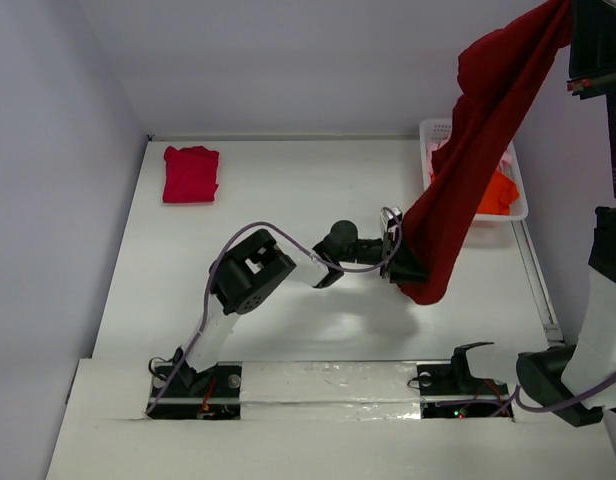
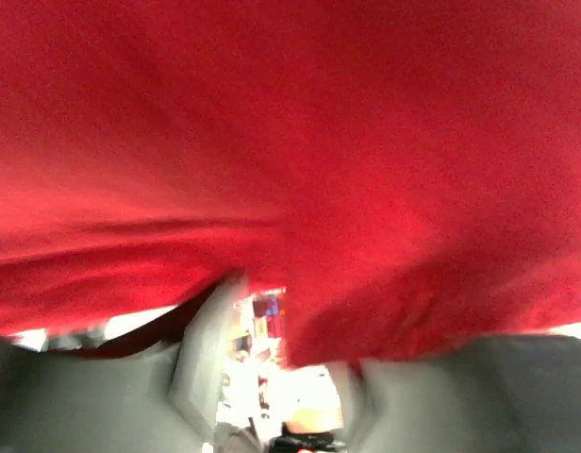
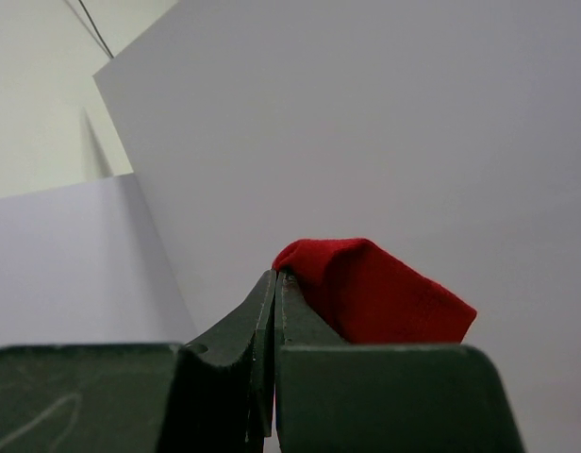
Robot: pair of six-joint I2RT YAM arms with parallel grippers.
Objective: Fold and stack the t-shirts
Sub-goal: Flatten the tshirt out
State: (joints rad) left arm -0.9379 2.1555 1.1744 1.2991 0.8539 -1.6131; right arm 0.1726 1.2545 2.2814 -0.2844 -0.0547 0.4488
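Note:
My left gripper should open wider and pinch the t-shirt's loose end (image 1: 428, 284) before spreading it, because the dark red t-shirt only drapes over its fingers.
A large dark red t-shirt (image 1: 478, 150) hangs from the top right down to just above the table. My right gripper (image 1: 566, 12) is raised high and is shut on the shirt's top edge (image 3: 385, 293); the jaws (image 3: 276, 278) are pressed together in the right wrist view. My left gripper (image 1: 400, 248) reaches sideways into the shirt's lower part. In the left wrist view the red cloth (image 2: 290, 142) drapes over the fingertips, and the fingers (image 2: 210, 349) stand apart with a bright gap between them. A folded crimson-pink t-shirt (image 1: 191, 173) lies at the far left. An orange t-shirt (image 1: 498, 192) lies in the basket.
A white lattice basket (image 1: 433, 130) stands at the far right, partly behind the hanging shirt, with pale pink cloth (image 1: 505, 163) inside. A metal rail (image 1: 536, 280) runs along the table's right edge. Walls close in the left, back and right.

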